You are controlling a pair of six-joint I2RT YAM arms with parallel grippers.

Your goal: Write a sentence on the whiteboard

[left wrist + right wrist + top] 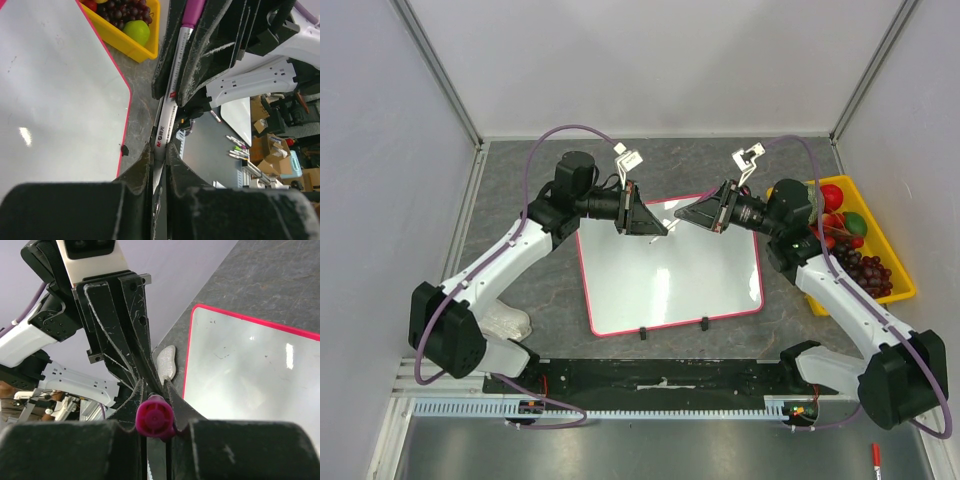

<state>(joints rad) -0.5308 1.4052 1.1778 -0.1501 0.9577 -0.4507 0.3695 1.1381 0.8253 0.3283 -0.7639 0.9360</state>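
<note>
The marker is held too near its magenta cap end by my right gripper, which should open and take it farther along its white body (pixel 166 122), toward my left gripper.
The whiteboard (pixel 670 285) (pixel 50 100) (pixel 250 370) lies flat on the grey table, with a pink-red rim and a blank white face. The sentence is out of view. A marker (pixel 672 221) (pixel 167 115) with a white barrel and a magenta cap (pixel 155 417) hangs level above the board's far edge, between the two grippers. My left gripper (pixel 656 228) (pixel 159 147) is shut on the white barrel. Facing it tip to tip, my right gripper (pixel 692 215) (pixel 154 386) is shut on the magenta cap end.
A yellow bin (pixel 895 290) (pixel 145 47) of fruit stands right of the board. A white lump (pixel 506 322) (pixel 166 362) lies on the table left of the board. Two black clips (pixel 643 333) sit on the board's near edge. A red pen (pixel 875 457) lies at the near right.
</note>
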